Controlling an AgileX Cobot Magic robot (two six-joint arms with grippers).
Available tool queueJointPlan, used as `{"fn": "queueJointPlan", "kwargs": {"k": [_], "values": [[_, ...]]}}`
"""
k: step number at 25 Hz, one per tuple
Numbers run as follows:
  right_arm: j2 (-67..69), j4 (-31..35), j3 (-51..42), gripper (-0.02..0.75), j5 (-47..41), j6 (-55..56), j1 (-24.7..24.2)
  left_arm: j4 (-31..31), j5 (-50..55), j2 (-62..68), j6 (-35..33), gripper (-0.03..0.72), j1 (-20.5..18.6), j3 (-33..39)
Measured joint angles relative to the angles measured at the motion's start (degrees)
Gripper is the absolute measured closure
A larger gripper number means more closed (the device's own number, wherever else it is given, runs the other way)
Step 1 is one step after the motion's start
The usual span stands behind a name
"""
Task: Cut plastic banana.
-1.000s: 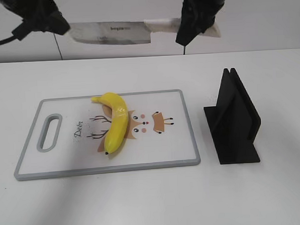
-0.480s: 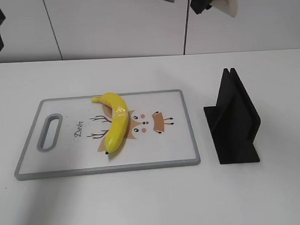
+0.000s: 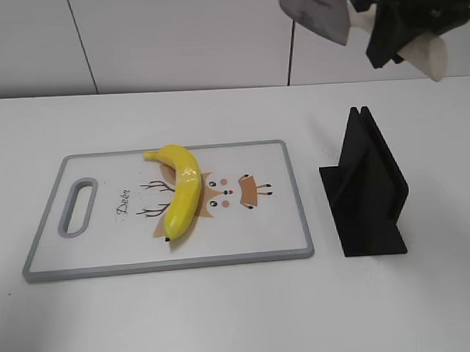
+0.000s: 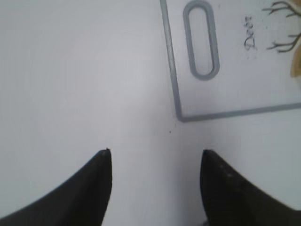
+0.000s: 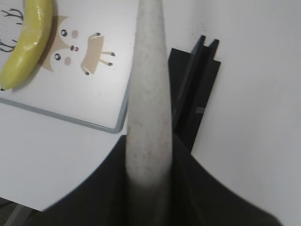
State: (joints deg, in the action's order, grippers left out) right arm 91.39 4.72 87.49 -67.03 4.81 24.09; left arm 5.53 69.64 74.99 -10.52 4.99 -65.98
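Note:
The knife will go down in the slot (image 3: 390,159) (image 5: 190,101) between the upright panels of the black knife stand, where I will set it with my right gripper.
The yellow plastic banana (image 3: 181,192) lies whole on the white cutting board (image 3: 284,221), across the board's middle; it also shows in the right wrist view (image 5: 29,40). My right gripper (image 3: 396,25) is at the top right, high above the table, shut on the cream handle of a knife (image 3: 315,9) whose blade points left. In the right wrist view the handle (image 5: 148,94) fills the space between the jaws (image 5: 148,155). My left gripper (image 4: 155,174) is open and empty, above bare table beside the board's handle-hole corner (image 4: 201,42). It is out of the exterior view.
A black knife stand (image 3: 366,187) stands right of the board; it also shows in the right wrist view (image 5: 193,94). The board has a grey rim and a cartoon print. White table surface lies all around, with a white wall behind.
The right gripper has carried the knife from above the board's far edge up and to the right, now over the stand. The left gripper has left the blade and gone out of the exterior view.

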Motion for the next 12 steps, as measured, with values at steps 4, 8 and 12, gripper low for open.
{"fn": "queueJointPlan", "kwargs": {"k": [4,8,12], "values": [[-3.7,-1.2,-6.1,0.569,0.8,3.5,-3.6,0.1,-1.1,-8.8,0.0,0.131,-0.2,7.8],[-5.4,-1.6,-11.4,0.569,2.1,4.6,-6.6,0.2,-3.3,-17.8,0.0,0.131,-0.2,14.4],[-5.7,0.5,-15.8,0.569,3.6,4.8,-7.1,0.2,-6.0,-27.4,0.0,0.135,-0.2,20.7]]}}
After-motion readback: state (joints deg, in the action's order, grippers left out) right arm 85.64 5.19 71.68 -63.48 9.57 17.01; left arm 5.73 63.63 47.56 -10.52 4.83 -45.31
